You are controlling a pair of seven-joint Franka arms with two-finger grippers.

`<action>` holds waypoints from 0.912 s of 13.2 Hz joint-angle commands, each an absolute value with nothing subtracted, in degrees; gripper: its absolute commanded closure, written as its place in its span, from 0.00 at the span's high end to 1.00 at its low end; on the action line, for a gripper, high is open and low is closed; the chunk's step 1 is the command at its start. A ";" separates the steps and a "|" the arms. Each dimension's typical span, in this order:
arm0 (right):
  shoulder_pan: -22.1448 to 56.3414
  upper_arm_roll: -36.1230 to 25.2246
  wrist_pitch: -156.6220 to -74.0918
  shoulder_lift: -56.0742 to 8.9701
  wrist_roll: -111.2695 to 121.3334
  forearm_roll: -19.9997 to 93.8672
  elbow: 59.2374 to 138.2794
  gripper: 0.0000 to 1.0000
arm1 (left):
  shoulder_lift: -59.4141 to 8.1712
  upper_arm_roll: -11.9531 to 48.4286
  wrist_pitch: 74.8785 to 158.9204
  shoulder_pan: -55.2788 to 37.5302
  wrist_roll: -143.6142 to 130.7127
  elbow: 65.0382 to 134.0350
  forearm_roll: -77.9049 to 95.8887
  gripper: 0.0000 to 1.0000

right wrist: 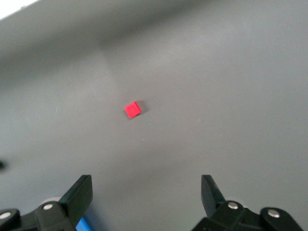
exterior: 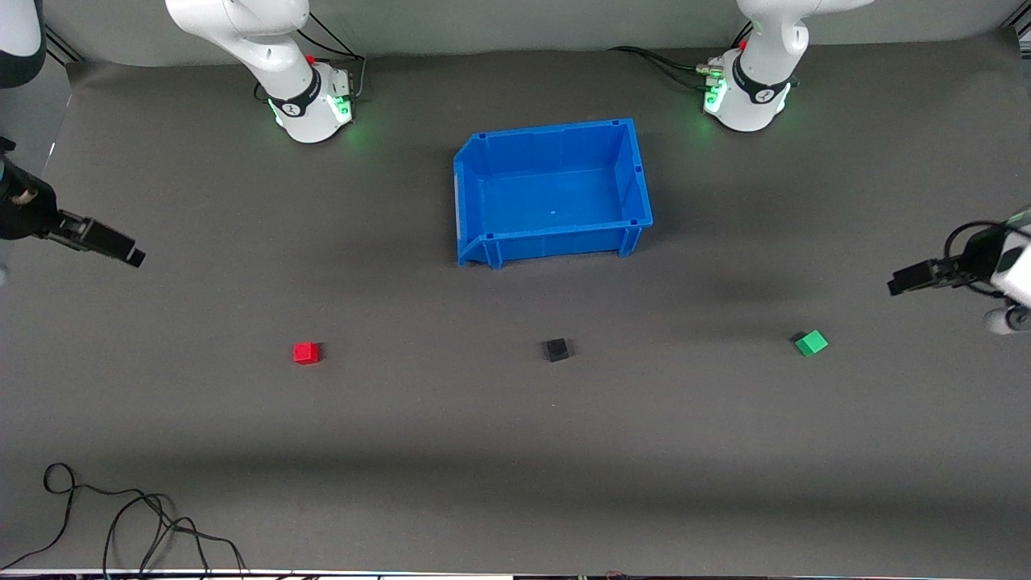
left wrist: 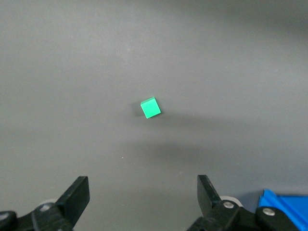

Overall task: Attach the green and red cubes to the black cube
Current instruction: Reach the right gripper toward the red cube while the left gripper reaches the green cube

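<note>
The left gripper needs to next move to the green cube and close on its opposite sides [exterior: 810, 343] [left wrist: 150, 108], so that it can carry that cube to the black cube.
Three small cubes sit in a row on the dark mat, nearer the front camera than the blue bin. The red cube [exterior: 306, 353] is toward the right arm's end, the black cube [exterior: 556, 350] in the middle, and the green cube [exterior: 811, 343] toward the left arm's end. My left gripper [exterior: 896, 286] is open and empty over the mat at its end. In the left wrist view [left wrist: 143, 192] it is apart from the green cube [left wrist: 150, 108]. My right gripper [exterior: 133, 256] is open and empty over the mat at its end. In the right wrist view [right wrist: 147, 192] it is apart from the red cube [right wrist: 132, 109].
An empty blue bin [exterior: 556, 240] stands mid-table between the two arm bases, farther from the front camera than the black cube. One of its corners shows in the left wrist view [left wrist: 284, 204]. Loose black cables [exterior: 121, 524] lie at the mat's front edge toward the right arm's end.
</note>
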State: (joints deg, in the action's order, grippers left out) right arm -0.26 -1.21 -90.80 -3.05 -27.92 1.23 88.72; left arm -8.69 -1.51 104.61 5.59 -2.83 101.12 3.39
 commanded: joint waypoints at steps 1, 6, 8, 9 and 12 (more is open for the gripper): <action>-0.26 -0.88 -89.03 -8.16 -48.98 2.80 83.59 1.00 | -10.63 -1.23 107.65 7.02 -11.48 102.30 4.48 1.00; 0.09 -1.14 -89.21 -13.87 -68.46 10.27 84.20 1.00 | -17.56 -1.32 117.74 7.03 -14.06 106.33 3.96 1.00; -0.70 -1.49 -91.74 -16.43 -68.38 15.18 86.55 1.00 | -20.64 -1.32 121.02 7.03 -15.89 107.40 4.04 1.00; -0.70 -1.49 -95.33 -17.04 -68.38 16.60 89.01 1.00 | -22.31 -1.32 121.46 6.94 -20.00 106.97 3.87 1.00; -0.44 -1.49 -108.67 -18.97 -66.89 18.36 97.88 1.00 | -25.66 -1.32 124.97 6.51 -22.94 106.35 3.69 1.00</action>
